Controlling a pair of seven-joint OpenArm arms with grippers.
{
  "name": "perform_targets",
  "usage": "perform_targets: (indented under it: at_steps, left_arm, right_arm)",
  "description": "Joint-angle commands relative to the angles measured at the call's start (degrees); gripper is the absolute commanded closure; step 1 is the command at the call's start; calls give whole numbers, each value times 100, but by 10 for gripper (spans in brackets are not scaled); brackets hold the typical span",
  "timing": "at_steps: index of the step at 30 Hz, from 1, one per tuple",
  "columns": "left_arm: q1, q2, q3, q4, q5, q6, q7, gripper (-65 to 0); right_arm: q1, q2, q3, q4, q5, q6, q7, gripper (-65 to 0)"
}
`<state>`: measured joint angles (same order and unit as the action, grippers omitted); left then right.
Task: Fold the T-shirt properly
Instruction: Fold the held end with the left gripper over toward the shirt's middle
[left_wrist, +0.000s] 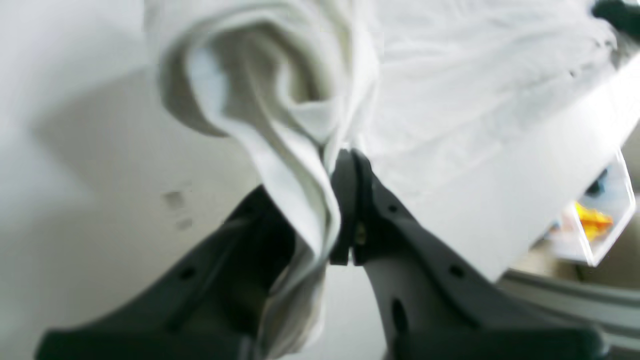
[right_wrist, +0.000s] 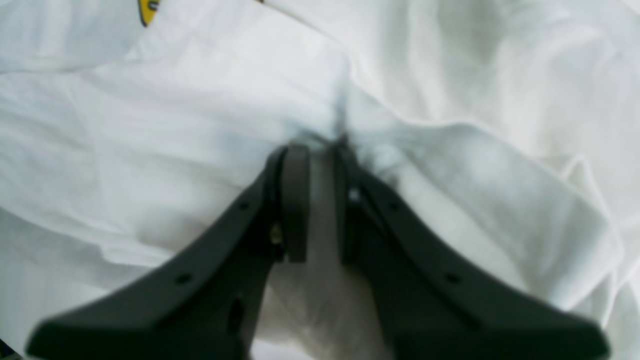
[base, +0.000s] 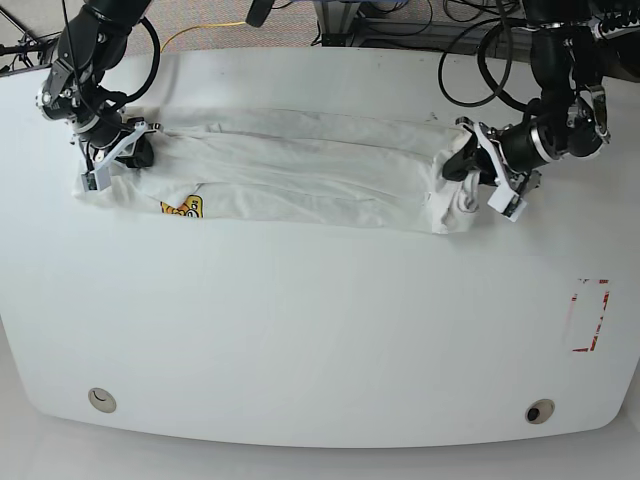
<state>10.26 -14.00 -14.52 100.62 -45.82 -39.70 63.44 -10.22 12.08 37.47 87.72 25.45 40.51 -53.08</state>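
Observation:
Next, I release the bunched fold on the middle of the white T-shirt's long band (base: 312, 180) (left_wrist: 474, 81) from my left gripper.
The white T-shirt (base: 300, 175) lies stretched in a long horizontal band across the far half of the white table (base: 320, 320). Part of its yellow print (base: 183, 208) shows near the band's left end and also at the top of the right wrist view (right_wrist: 147, 10). My left gripper (base: 465, 170) is at the band's right end, shut on a bunched fold of the shirt (left_wrist: 280, 125); its tips (left_wrist: 350, 155) pinch the cloth. My right gripper (base: 128, 150) is at the left end, and its tips (right_wrist: 320, 147) are shut on a ridge of the shirt (right_wrist: 200, 125).
A red-and-white mark (base: 588, 315) sits near the table's right edge. Two round fittings (base: 100, 400) (base: 540, 412) are near the front edge. Cables (base: 470, 60) run along the back. A clear box with something orange (left_wrist: 595, 220) shows beyond the table edge in the left wrist view.

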Motion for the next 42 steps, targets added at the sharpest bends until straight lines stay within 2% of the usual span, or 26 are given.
perform_targets:
  at_steps: [1,4,11,16,23,30,40,42]
  left_arm:
    - [-64,-37,305,167,-134,-30,-89,-51]
    - [-72,-11,604,228,-134,-30,-89,-51]
    - [-362,596,956,193,-108,-30,-36,-53]
    - [-714,1158,1184,-255,323,-30,166,-54]
    - [-1373,1272,1932,-1046,402,-30,377,-56]
    - [-1584,1527,2125,-1222,578,-30,394,-60]
    - [-1628,1545,2336,-1257,578,-30,456,-187]
    - [-1637,1545,2608,-1187,552,-30,482,-249]
  right_arm:
    - [-11,45,2,41,-194,-51,-209,-89]
    - [-11,63,2,41,-211,-51,-209,-89]
    - [-2,63,-7,41,-220,-51,-209,-89]
    - [-2,54,-16,50,-194,-51,-209,-89]
    - [-2,45,-7,76,-194,-51,-209,-89]
    - [-2,45,-7,138,-194,-51,-209,-89]
    - [50,36,-7,173,-194,-51,-217,-89]
    - [68,36,-7,173,-194,-51,-217,-89]
